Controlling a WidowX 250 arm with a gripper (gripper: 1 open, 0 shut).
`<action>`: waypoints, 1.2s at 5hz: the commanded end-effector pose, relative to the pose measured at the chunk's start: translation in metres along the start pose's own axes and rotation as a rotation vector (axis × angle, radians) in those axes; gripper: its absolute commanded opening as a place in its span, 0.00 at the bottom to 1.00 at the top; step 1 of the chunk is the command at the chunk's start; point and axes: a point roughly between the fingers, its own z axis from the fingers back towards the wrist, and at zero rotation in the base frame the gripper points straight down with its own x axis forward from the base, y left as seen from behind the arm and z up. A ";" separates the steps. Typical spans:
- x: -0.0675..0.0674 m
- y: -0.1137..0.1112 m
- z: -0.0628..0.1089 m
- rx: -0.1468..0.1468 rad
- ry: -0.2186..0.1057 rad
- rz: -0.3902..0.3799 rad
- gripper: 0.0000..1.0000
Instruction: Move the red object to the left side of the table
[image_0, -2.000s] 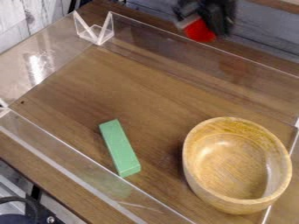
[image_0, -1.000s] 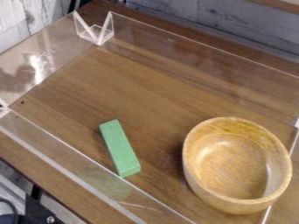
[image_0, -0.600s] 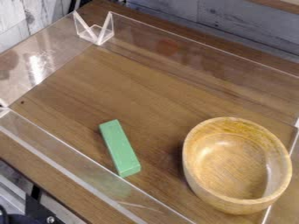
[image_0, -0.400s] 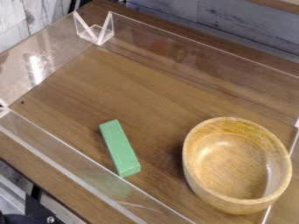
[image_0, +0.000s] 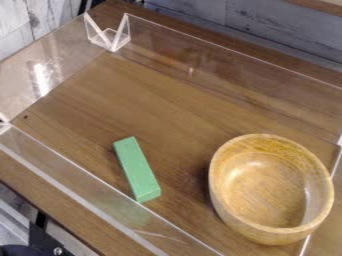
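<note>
Next, my gripper lets go of the red object on the wood (image_0: 90, 72) just in front of the clear acrylic bracket.
The brown wood-grain table (image_0: 167, 95) fills the camera view, edged by low clear acrylic walls (image_0: 54, 175). The red object is out of view. The gripper and arm are out of view too, so I cannot see whether anything is held. The left part of the tabletop shows only bare wood with some glare.
A green rectangular block (image_0: 135, 168) lies flat near the front wall, left of centre. A round wooden bowl (image_0: 273, 190), with nothing in it, sits at the front right. A clear acrylic bracket (image_0: 107, 31) stands at the back left corner.
Two seconds ago the gripper and something red showed at the top edge of the view; both have since left the frame. Block and bowl have not moved.
</note>
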 end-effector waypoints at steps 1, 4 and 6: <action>-0.002 -0.007 0.008 -0.033 -0.059 0.069 0.00; -0.012 -0.019 -0.018 -0.023 -0.090 0.059 0.00; -0.014 -0.024 -0.047 -0.012 -0.134 0.104 0.00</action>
